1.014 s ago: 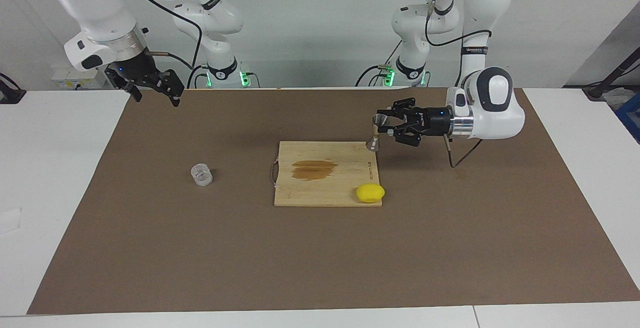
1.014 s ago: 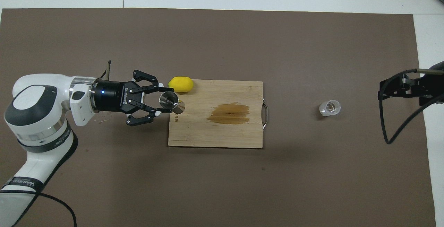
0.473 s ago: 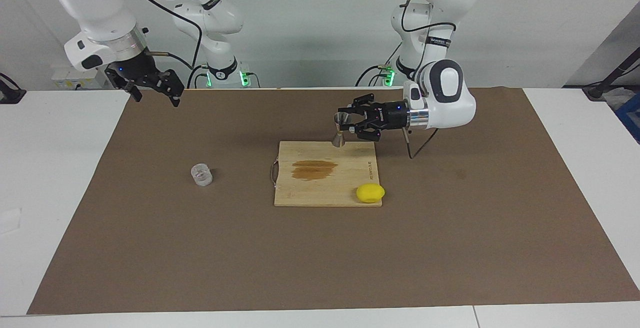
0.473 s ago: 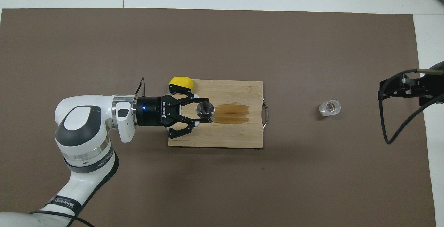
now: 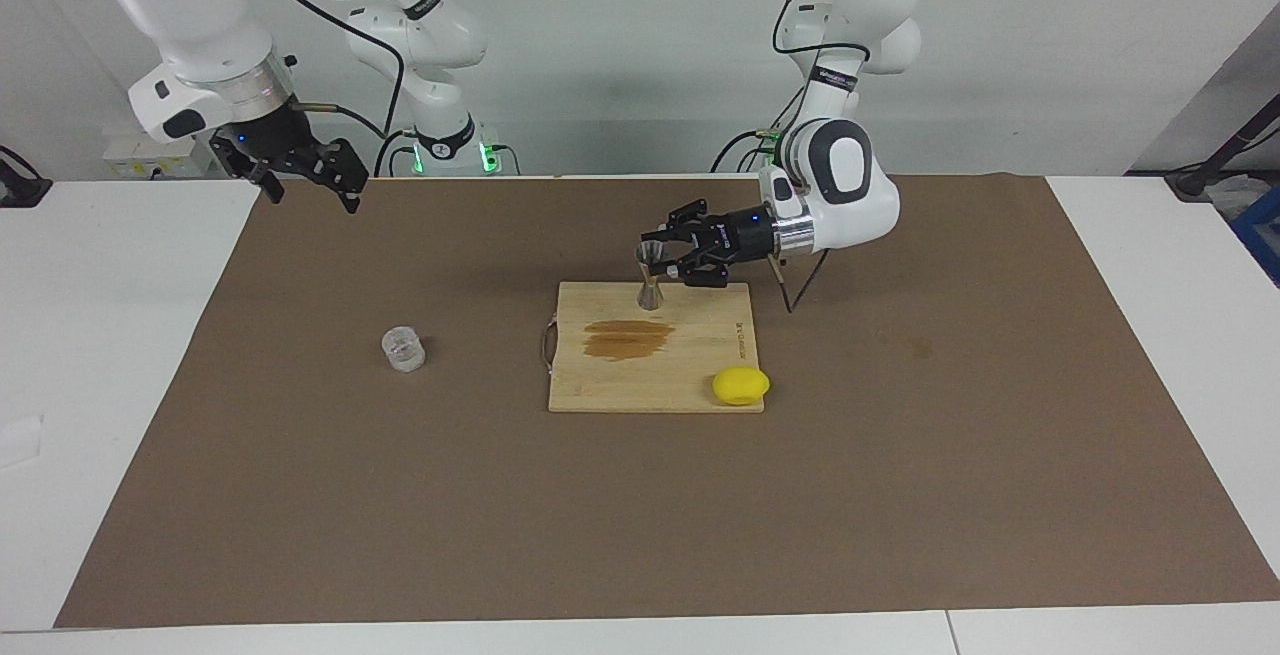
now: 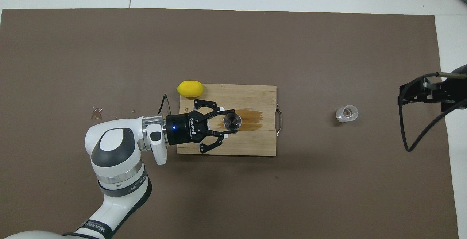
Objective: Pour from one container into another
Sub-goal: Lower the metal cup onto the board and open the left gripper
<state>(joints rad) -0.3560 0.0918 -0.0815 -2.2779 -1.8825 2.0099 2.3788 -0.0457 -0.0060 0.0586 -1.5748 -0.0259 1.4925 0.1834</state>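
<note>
The metal jigger, now low over the cutting board, will be released by my left gripper onto the board, at the brown stain's end [image 6: 230,124] that is toward my left arm.
The metal hourglass jigger [image 5: 650,277] [image 6: 232,121] stands upright in my left gripper [image 5: 657,253] [image 6: 227,121], which is shut on its upper cone. It hangs low over the middle of the wooden cutting board [image 5: 620,387] [image 6: 226,145], by the stain; its base is still clear of the board. The small clear glass cup [image 5: 403,348] [image 6: 347,113] stands alone on the brown mat, toward the right arm's end. My right gripper [image 5: 312,191] [image 6: 405,95] waits open and empty, raised over the mat's side edge at that end.
A brown wet stain [image 5: 628,338] [image 6: 245,118] marks the middle of the board. A yellow lemon [image 5: 741,385] [image 6: 189,88] lies at the board's corner farther from the robots, toward the left arm's end. A small wet patch [image 6: 96,113] shows on the mat.
My left gripper has carried the jigger from off the board's end to over the board, toward the right arm's end. The right arm has not moved.
</note>
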